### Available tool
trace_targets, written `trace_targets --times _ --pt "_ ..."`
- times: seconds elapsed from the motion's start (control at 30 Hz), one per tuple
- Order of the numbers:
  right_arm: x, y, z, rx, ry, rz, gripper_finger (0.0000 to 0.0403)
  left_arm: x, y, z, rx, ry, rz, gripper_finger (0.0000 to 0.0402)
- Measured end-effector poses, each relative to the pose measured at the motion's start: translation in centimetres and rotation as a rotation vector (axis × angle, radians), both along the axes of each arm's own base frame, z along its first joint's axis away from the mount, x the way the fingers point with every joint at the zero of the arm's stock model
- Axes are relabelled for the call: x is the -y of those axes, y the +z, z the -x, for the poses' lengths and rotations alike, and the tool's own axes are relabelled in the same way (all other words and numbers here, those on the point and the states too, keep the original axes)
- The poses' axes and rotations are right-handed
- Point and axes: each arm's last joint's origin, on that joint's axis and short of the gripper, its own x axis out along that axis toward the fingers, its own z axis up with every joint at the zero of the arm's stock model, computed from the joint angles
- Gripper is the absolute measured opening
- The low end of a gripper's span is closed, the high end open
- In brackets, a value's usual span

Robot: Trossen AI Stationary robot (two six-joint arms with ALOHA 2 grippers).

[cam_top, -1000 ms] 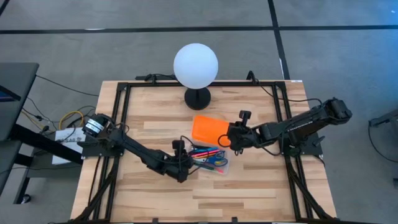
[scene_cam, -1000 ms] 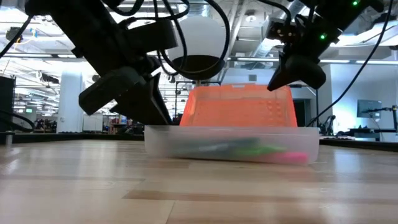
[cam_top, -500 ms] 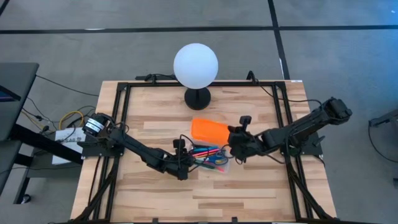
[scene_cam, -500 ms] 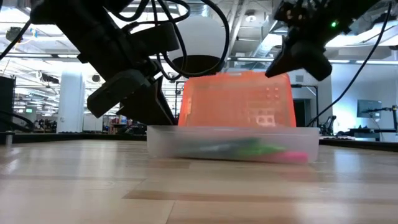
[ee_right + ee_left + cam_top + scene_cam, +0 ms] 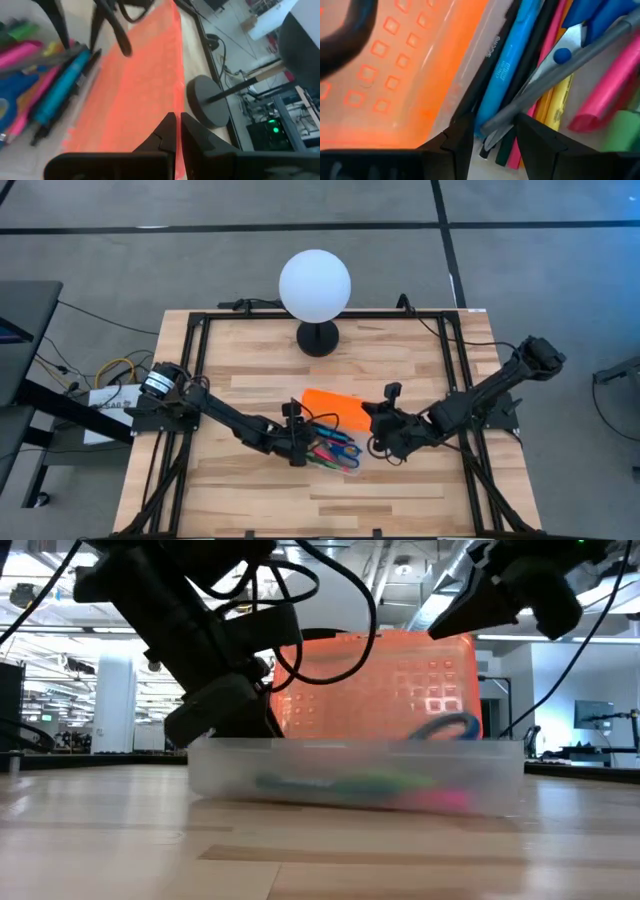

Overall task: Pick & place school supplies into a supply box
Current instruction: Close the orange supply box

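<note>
Next, the orange lid will fall away from my closed right gripper and lie open on the wood (image 5: 341, 404) between the body of the clear box and the lamp.
The supply box (image 5: 338, 452) lies mid-table, its clear body (image 5: 350, 778) on the wood and its orange lid (image 5: 335, 408) standing open along its far side. Inside lie pens and markers (image 5: 520, 60) in black, blue, pink, yellow and green, with blue-handled scissors (image 5: 445, 727). My left gripper (image 5: 495, 137) is open at the box's left end, fingers spread over the pen ends. My right gripper (image 5: 176, 127) is shut on the lid's raised edge at the box's right end. My left gripper (image 5: 296, 442) has its fingers (image 5: 460, 137) low at the box's left end, over the ends of a black pen and a blue marker; whether they touch the box or the pens I cannot tell. My right gripper (image 5: 377, 425) pinches the lid's free edge (image 5: 175, 65) near its right corner between the two fingers, coming level from the table's right. The lid stands tilted on its hinge, and the box body rests on the table.
A white globe lamp (image 5: 315, 285) on a black base stands behind the box near the far edge. Black frame rails (image 5: 455, 380) run along the table's left and right sides. Bare wood (image 5: 330, 500) lies between the box and the near edge.
My right gripper has moved toward the near edge with the lid's edge in its hold, swinging the lid from leaning back to more upright. The box has slid toward the near edge and turned a little. My left gripper has stayed at the box's left end.
</note>
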Motion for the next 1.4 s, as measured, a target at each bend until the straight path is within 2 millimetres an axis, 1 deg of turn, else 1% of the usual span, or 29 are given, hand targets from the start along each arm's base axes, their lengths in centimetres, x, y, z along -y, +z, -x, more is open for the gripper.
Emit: trace_targets --times 0.13,0.47,0.77,0.9,1.1,1.2,1.4 --pt "-0.5 0.0 0.2 0.007 0.019 -0.001 0.0 -0.2 0.1 -0.1 0.006 0.0 0.002 0.0137" --pt "-0.8 0.1 0.2 0.015 0.038 -0.029 0.0 -0.2 0.1 -0.1 0.007 -0.011 -0.006 0.0137" --pt "-2.6 0.6 0.4 0.063 0.144 -0.093 0.0001 -0.2 0.1 -0.1 0.004 -0.013 -0.013 0.0137" --pt "-3.3 0.8 0.6 0.094 0.167 -0.113 0.0001 -0.2 0.1 -0.1 0.004 -0.014 -0.013 0.0137" --pt "-4.0 1.4 0.9 0.094 0.178 -0.101 0.0001 -0.2 0.1 -0.1 0.004 -0.013 -0.012 0.0137" --pt "-3.2 1.2 1.1 0.091 0.071 -0.115 0.0 0.0 0.1 0.0 0.004 -0.019 -0.013 0.0137" --pt "-0.2 0.2 1.0 0.071 -0.19 -0.231 0.0001 0.9 0.7 -0.2 0.004 -0.063 -0.036 0.0137"
